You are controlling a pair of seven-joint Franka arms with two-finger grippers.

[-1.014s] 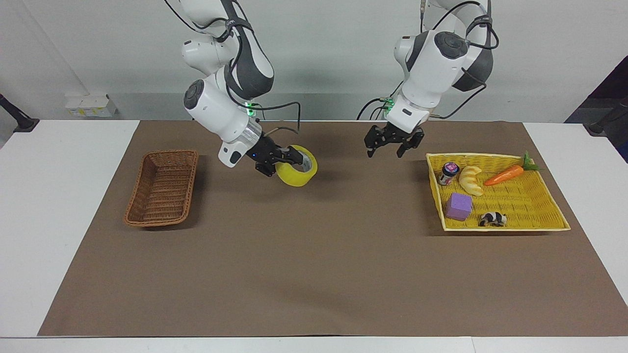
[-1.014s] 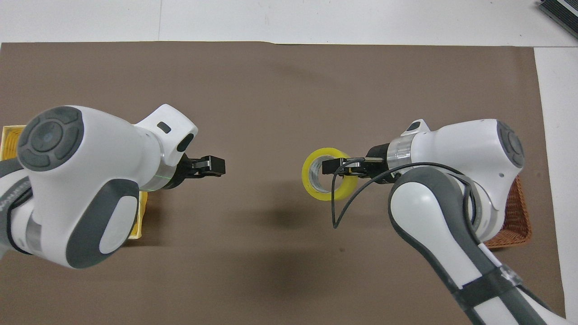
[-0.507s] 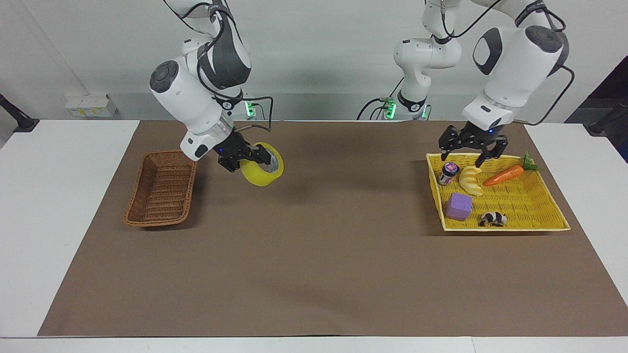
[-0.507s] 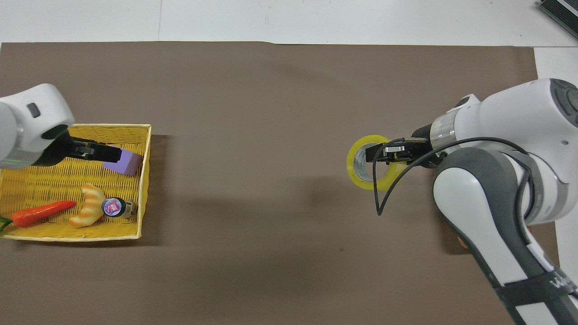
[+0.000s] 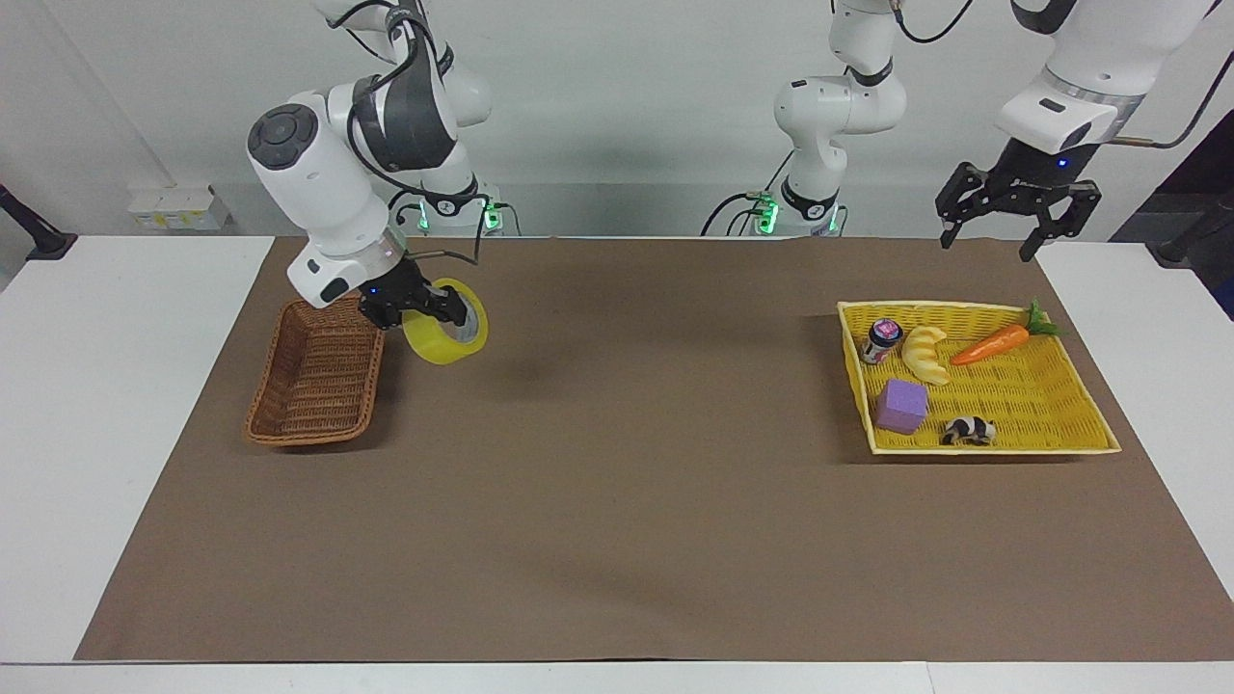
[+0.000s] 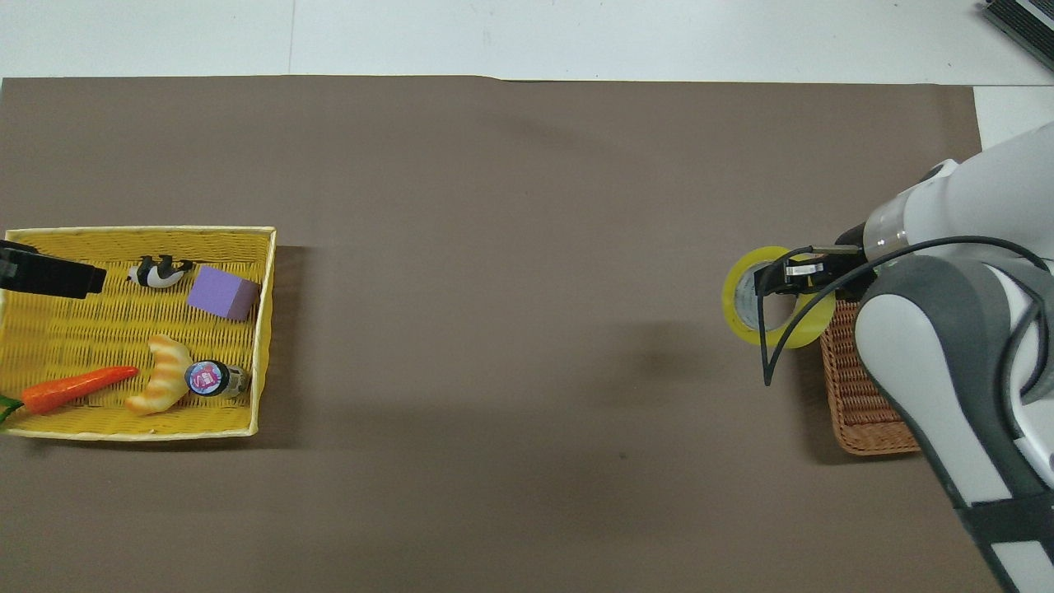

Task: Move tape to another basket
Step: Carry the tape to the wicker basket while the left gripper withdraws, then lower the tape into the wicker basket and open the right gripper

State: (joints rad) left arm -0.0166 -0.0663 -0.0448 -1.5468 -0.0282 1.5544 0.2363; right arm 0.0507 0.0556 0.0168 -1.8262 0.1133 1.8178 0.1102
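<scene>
The yellow tape, now hanging above the mat, will be let go by my right gripper around the middle of the empty brown wicker basket (image 6: 910, 352).
The yellow tape (image 5: 445, 337) (image 6: 745, 309) hangs above the mat, right beside the long side of the brown wicker basket (image 5: 318, 371) (image 6: 860, 403) that faces the table's middle. My right gripper (image 5: 459, 312) (image 6: 776, 277) is shut on the roll's wall, one finger inside the grey-white core. Nothing lies in the basket, and in the overhead view the right arm covers much of it. My left gripper (image 5: 1003, 236) (image 6: 86, 280) is open and holds nothing. It is raised high at the left arm's end of the table, by the yellow tray.
The flat yellow woven tray (image 5: 1060, 445) (image 6: 263, 329) holds a carrot (image 5: 993, 344), a croissant toy (image 5: 925, 354), a small jar (image 5: 882, 339), a purple cube (image 5: 902, 406) and a black-and-white toy (image 5: 969, 430). A brown mat (image 5: 617, 482) covers the table.
My right arm has carried the tape from the table's middle to just beside the basket. My left gripper has swung away from the middle, passed over the tray and risen, still open.
</scene>
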